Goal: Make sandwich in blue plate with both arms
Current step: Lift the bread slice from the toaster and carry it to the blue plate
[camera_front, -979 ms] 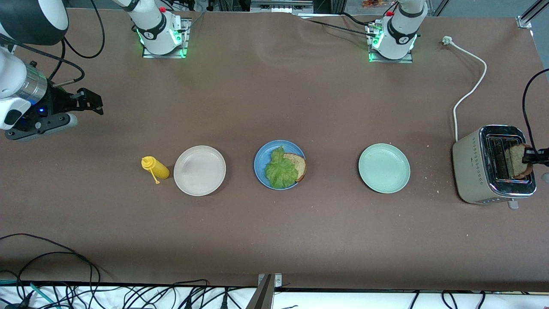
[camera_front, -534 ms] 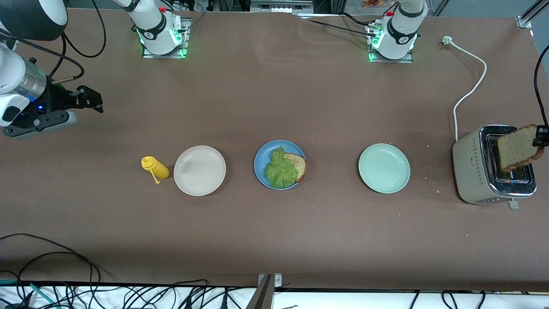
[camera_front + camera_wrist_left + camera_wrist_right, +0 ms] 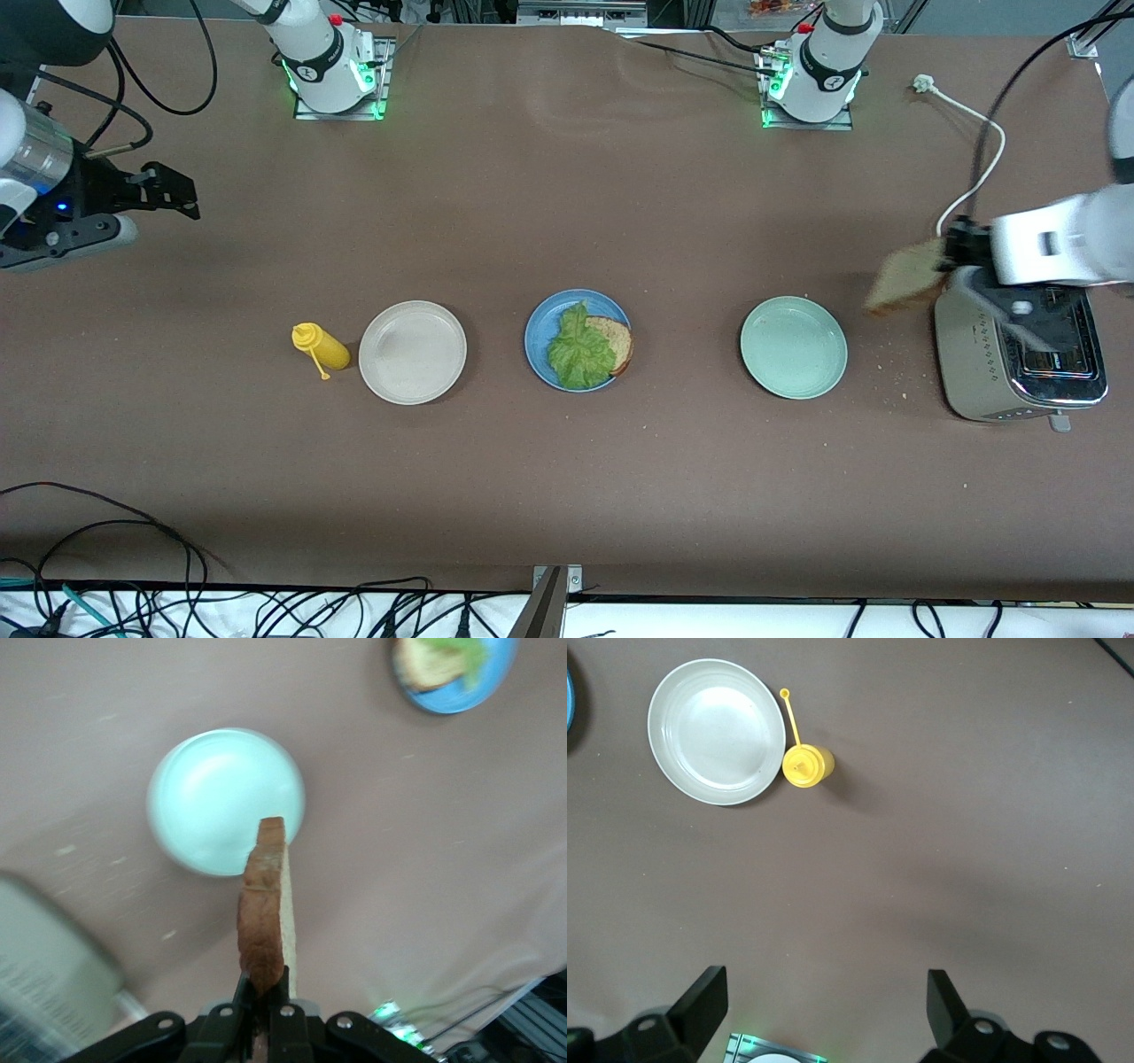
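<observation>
Next, my left gripper lets go of the second bread slice on top of the green lettuce leaf (image 3: 579, 329) (image 3: 461, 663) in the blue plate.
The blue plate (image 3: 540, 326) sits mid-table and holds a brown bread slice (image 3: 617, 340) with a crinkled green lettuce leaf (image 3: 580, 351) lying over it. My left gripper (image 3: 952, 252) is shut on a second bread slice (image 3: 904, 278), which hangs in the air over the table between the toaster and the pale green plate. In the left wrist view that slice (image 3: 264, 904) stands edge-on out of the left gripper (image 3: 264, 988), with the blue plate (image 3: 483, 693) farther off. My right gripper (image 3: 174, 190) waits open over the right arm's end of the table, nothing between its fingers (image 3: 700, 997).
A silver toaster (image 3: 1019, 354) stands at the left arm's end, its white cord (image 3: 974, 168) trailing toward the bases. The pale green plate (image 3: 793, 347) lies between toaster and blue plate. A beige plate (image 3: 412, 352) and a yellow squeeze bottle (image 3: 323, 347) lie toward the right arm's end.
The left gripper has lifted the bread slice out of the toaster and carried it toward the pale green plate. The right gripper has drifted slightly toward its end of the table.
</observation>
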Controlling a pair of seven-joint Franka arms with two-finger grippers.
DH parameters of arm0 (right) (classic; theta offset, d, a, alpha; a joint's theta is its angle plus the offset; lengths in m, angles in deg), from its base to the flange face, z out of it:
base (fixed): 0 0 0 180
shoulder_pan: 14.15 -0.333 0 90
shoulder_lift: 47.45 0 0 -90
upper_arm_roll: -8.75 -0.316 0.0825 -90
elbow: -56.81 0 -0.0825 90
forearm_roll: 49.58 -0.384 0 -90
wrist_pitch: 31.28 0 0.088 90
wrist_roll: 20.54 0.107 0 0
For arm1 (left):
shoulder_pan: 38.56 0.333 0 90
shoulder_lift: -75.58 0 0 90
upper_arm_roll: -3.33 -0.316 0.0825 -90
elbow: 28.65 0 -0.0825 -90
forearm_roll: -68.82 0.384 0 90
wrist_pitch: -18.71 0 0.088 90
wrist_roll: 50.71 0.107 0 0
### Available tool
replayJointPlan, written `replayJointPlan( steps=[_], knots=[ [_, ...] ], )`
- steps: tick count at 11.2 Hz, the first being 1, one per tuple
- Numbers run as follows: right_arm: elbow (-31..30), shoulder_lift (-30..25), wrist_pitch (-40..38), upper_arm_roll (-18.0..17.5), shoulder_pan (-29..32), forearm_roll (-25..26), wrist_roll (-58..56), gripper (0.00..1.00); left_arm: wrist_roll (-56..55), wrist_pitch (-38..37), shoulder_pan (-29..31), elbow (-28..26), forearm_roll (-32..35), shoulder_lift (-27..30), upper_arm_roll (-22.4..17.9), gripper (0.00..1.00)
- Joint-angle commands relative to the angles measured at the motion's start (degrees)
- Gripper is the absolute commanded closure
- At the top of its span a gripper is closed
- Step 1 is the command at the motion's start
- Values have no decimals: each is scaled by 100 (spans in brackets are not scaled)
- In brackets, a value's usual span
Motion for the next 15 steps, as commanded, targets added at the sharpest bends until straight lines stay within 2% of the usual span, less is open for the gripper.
replayJointPlan(
  steps=[1,3,4,6,8,10,12,13,14,15],
  knots=[
    [251,-33,-248,130,-4,-76,-101,0,-1057,-44,-758,117,-1447,-813,1,99],
    [549,-15,-354,122,14,-50,-101,0,-1843,454,-1199,178,-2538,-1499,10,99],
    [577,-15,-354,122,14,-32,-66,0,-1862,980,-1453,143,-2926,-1728,1,100],
    [805,11,-328,113,14,-23,-83,0,-1767,1886,-1605,134,-3436,-2369,1,100],
    [814,20,-293,95,14,-6,-84,0,-1757,2320,-1806,117,-4427,-2809,1,100],
    [885,81,-284,113,31,-32,-14,0,-1505,2897,-1868,169,-4748,-3118,1,100],
    [885,90,-284,122,40,-32,-13,0,-724,3313,-1913,161,-5012,-3477,-8,99],
    [885,90,-284,122,40,-23,-13,0,-476,3401,-1913,117,-5056,-3540,-8,85],
    [885,90,-284,122,49,-23,-22,0,-439,3411,-1913,117,-5048,-3550,-17,7],
    [885,90,-275,130,49,-23,-13,0,-430,3411,-1878,125,-4961,-3497,-25,0]
  ],
)
